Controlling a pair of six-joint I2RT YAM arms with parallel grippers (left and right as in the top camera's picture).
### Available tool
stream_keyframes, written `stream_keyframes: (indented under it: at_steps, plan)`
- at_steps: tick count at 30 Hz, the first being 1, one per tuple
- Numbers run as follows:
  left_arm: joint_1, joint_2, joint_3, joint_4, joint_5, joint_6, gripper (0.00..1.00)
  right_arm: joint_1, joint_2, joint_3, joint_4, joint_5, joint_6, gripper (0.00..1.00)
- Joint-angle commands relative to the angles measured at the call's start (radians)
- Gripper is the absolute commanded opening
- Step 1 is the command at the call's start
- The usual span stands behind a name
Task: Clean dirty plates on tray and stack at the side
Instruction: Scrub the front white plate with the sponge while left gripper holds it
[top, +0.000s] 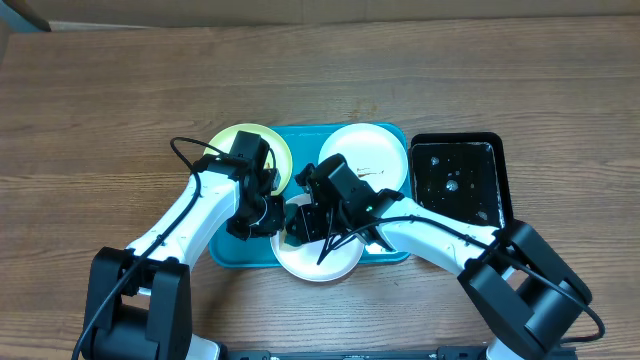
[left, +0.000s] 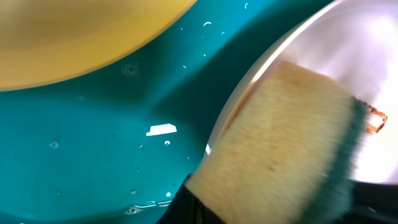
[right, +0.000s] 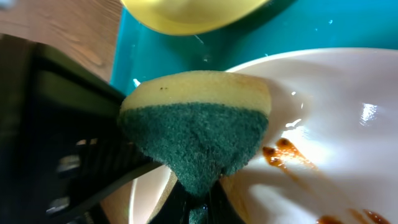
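Note:
The sponge crowds the left gripper's fingers at the front plate's rim, so next the left gripper opens, lets the sponge get clear, and then pinches the uncovered rim (left: 214, 137).
The teal tray (top: 305, 140) holds three plates. The pale yellow-green plate (top: 235, 140) lies at the back left and a white plate (top: 375, 150) at the back right. A second white plate (top: 335, 262) lies at the front and overhangs the tray's near rim. It carries brown smears (right: 280, 152). My right gripper (right: 199, 208) is shut on a yellow and green sponge (right: 199, 124), which rests on this front plate (right: 348, 124). My left gripper (top: 262, 215) is at that plate's left rim and looks shut on it; the sponge (left: 280, 137) hides its jaws.
A black rectangular tub (top: 455, 175) holding some water stands right of the tray. The tray floor (left: 93, 137) is wet with droplets. Both arms cross over the tray's front half. Wooden table lies all around.

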Motion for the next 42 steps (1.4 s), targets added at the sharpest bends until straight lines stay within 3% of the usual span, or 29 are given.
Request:
stream_keyframes:
  at_steps: [1,8,21,29,33,42]
  plan:
    - [-0.011,0.011,0.0,0.006,0.028,-0.016,0.04,0.004,0.034,0.021,0.005,0.063,0.0,0.04]
    - [-0.011,0.011,0.0,-0.002,0.027,-0.018,0.04,-0.003,0.042,0.021,-0.079,0.239,0.024,0.04]
    - [-0.01,0.011,0.0,-0.013,-0.003,-0.044,0.04,-0.05,0.041,0.022,-0.374,0.308,0.088,0.04]
    - [-0.014,0.011,0.0,0.0,0.078,-0.042,0.05,-0.056,0.034,0.023,-0.387,0.307,0.091,0.04]
    - [-0.018,0.011,0.0,0.026,0.156,-0.039,0.24,-0.056,0.034,0.023,-0.387,0.307,0.091,0.04]
    - [-0.055,0.011,-0.024,0.065,0.123,-0.044,0.25,-0.056,0.034,0.023,-0.387,0.306,0.091,0.04]
